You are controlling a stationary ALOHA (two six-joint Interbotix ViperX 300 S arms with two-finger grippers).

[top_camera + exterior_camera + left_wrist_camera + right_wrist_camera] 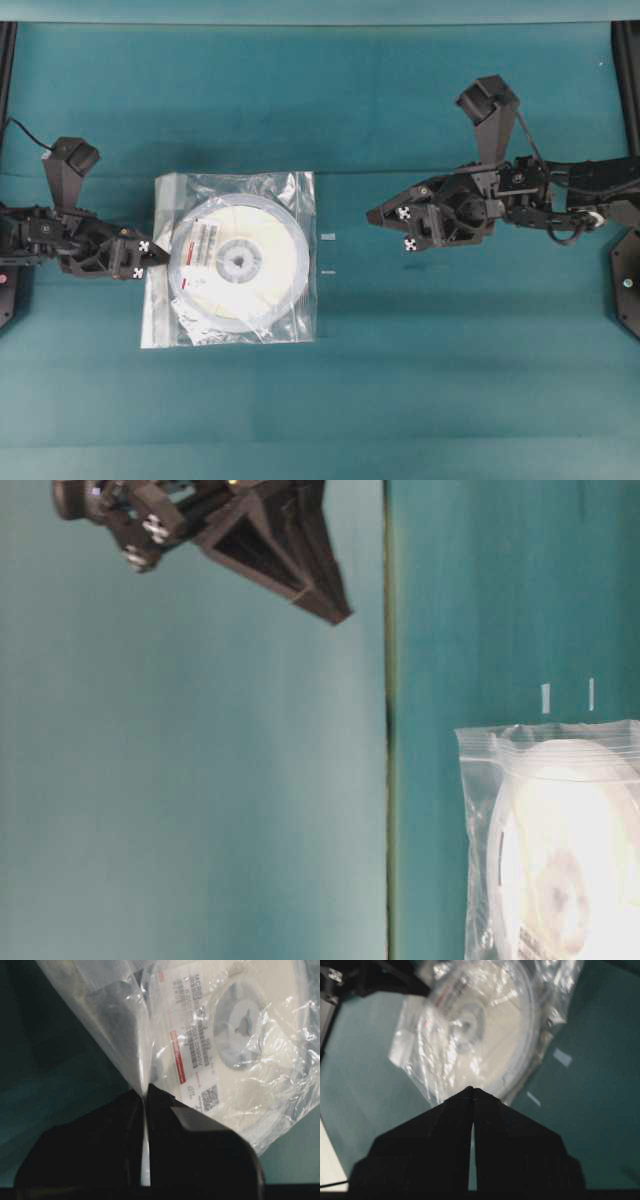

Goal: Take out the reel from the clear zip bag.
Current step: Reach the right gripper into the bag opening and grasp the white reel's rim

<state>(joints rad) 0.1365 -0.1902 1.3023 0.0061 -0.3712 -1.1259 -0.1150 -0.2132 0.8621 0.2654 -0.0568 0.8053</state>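
Note:
I need to next bring my right gripper over to the reel's rim (304,250) (516,1071) that faces the two small white tape marks, and close it there.
The clear zip bag (290,310) lies flat on the teal table left of centre, its whitish strip along the left edge. Inside it rests the reel (265,235), pale round disc with cream tape, grey hub and a red-striped white label. My left gripper (157,254) is shut on the bag's left edge; in the left wrist view the plastic (125,1035) rises pinched between the two black fingers (200,1150), with the reel (260,1075) just beyond. My right gripper (373,214) is shut and holds nothing, hovering well right of the bag. It points toward the bag (420,1055) in the right wrist view.
Two small white tape marks (328,237) lie on the table just right of the bag. A seam in the teal cover runs across the table behind the bag. In the table-level view the right arm (250,530) hangs at the upper left, well away from the bag (480,810).

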